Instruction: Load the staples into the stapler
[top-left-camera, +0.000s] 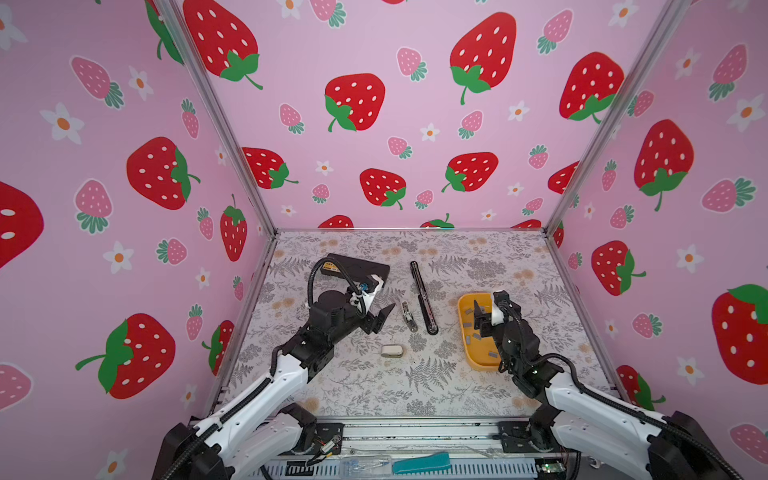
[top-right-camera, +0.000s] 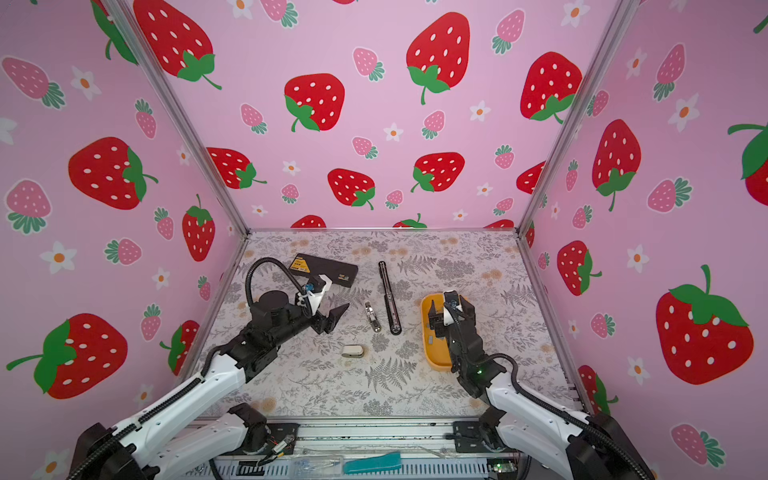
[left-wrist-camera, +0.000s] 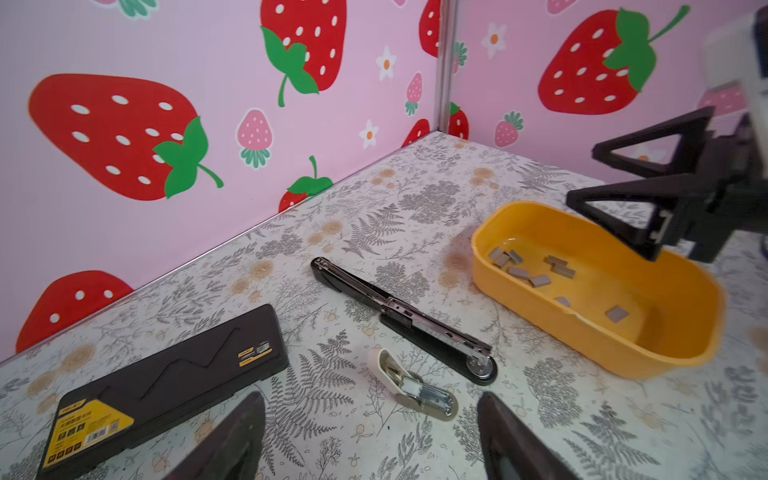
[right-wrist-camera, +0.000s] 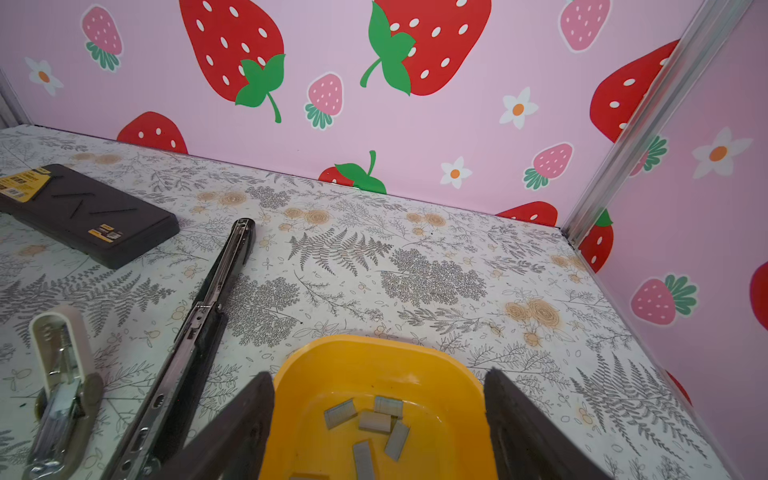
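Next, I close my left gripper on the middle of the small white object (top-left-camera: 391, 350), which is lying closer to the front than the open beige stapler is.
Several silver-grey staples (right-wrist-camera: 374, 422) (left-wrist-camera: 517, 272) lie loose in a yellow tub (top-left-camera: 465, 349) (top-right-camera: 432, 359) on the right. A long black stapler (top-left-camera: 424, 299) (top-right-camera: 388, 297) (left-wrist-camera: 415, 328) (right-wrist-camera: 199, 328) lies folded open at mid-table. Beside it, a small beige stapler (top-left-camera: 408, 316) (top-right-camera: 372, 316) (left-wrist-camera: 415, 386) (right-wrist-camera: 62, 374) also lies open. My right gripper (top-left-camera: 480, 320) (top-right-camera: 434, 320) (right-wrist-camera: 380, 436) (left-wrist-camera: 582, 176) hangs open over the tub's far end, holding nothing. My left gripper (top-left-camera: 384, 318) (top-right-camera: 337, 318) (left-wrist-camera: 370, 449) is open and empty, just left of the small stapler.
A flat black case (top-left-camera: 365, 268) (top-right-camera: 328, 266) (left-wrist-camera: 166, 374) with a yellow label lies at the back left, partly under the left arm. A small white object (top-left-camera: 392, 351) (top-right-camera: 352, 351) sits nearer the front. Pink walls close three sides.
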